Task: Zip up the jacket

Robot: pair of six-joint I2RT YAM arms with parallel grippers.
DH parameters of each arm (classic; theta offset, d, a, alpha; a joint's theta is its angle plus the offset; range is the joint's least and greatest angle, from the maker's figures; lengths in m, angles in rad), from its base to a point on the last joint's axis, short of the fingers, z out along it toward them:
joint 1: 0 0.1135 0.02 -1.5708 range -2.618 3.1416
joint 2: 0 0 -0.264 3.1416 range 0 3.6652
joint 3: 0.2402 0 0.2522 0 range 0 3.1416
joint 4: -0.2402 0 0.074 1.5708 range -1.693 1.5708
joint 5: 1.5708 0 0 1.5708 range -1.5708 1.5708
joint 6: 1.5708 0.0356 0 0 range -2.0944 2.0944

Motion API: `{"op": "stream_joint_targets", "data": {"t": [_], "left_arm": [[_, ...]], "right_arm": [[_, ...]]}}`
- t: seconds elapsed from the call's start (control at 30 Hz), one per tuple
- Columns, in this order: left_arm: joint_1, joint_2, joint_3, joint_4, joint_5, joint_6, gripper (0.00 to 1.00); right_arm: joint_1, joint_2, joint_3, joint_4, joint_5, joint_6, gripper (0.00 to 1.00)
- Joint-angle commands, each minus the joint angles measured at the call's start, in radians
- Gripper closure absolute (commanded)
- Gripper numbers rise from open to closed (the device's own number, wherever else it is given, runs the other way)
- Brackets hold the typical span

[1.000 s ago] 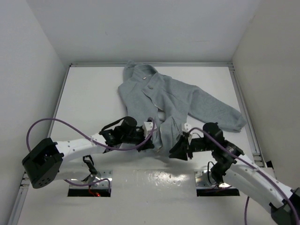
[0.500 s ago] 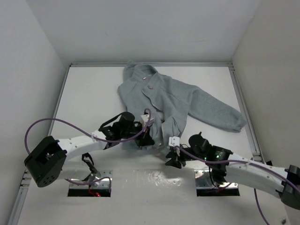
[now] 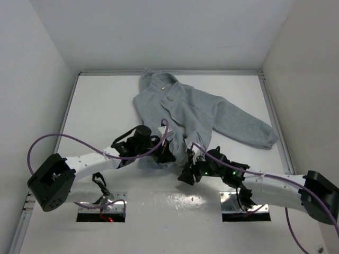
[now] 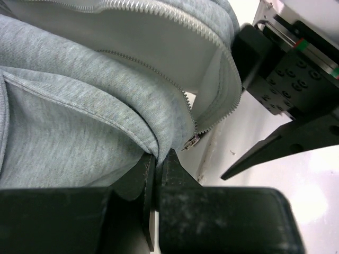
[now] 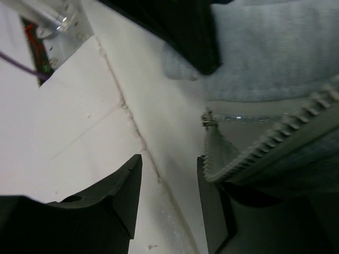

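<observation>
I will back off, turn my right gripper and grab the zipper slider's pull tab [image 4: 191, 142], as my right gripper's finger is touching the zipper teeth beside the zipper slider.
The light grey fleece jacket [image 3: 193, 111] lies open on the white table, collar at the back, hem toward me. My left gripper [image 3: 168, 156] is shut on the hem of the jacket's left front panel [image 4: 106, 121], right beside the metal zipper slider [image 4: 192, 142]. My right gripper [image 3: 186, 175] is open and empty, low at the hem just right of the left one. In the right wrist view the zipper teeth [image 5: 275, 140] and the zipper end [image 5: 207, 120] lie by the right finger [image 5: 212, 206]; bare table shows between the jaws.
The table's near edge has a glossy white strip with two cut-outs [image 3: 100, 211] [image 3: 244, 203]. White walls enclose the table on the left, back and right. The jacket's right sleeve [image 3: 249, 127] stretches toward the right wall.
My right gripper has swung left and down to the hem, close to the left gripper. The left gripper has stayed shut on the hem and shifted slightly.
</observation>
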Motion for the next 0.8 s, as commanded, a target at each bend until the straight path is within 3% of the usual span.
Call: {"op": "stream_joint_targets", "data": {"t": [0.0, 0.43, 0.53, 0.57, 0.77], "left_arm": [[0.013, -0.01, 0.023, 0.066, 0.01, -0.038, 1.0], [0.013, -0.019, 0.003, 0.113, 0.01, -0.094, 1.0], [0.013, -0.01, 0.003, 0.114, 0.01, -0.094, 1.0], [0.013, -0.01, 0.003, 0.114, 0.01, -0.094, 1.0], [0.013, -0.01, -0.015, 0.124, 0.01, -0.094, 1.0]], "right_arm": [[0.001, 0.005, 0.002, 0.094, 0.155, 0.099, 0.51], [0.001, 0.14, -0.047, 0.361, 0.27, 0.09, 0.54], [0.001, 0.146, -0.047, 0.387, 0.264, 0.08, 0.63], [0.0, 0.139, -0.045, 0.392, 0.255, 0.079, 0.71], [0.001, 0.102, -0.042, 0.415, 0.202, 0.021, 0.96]]}}
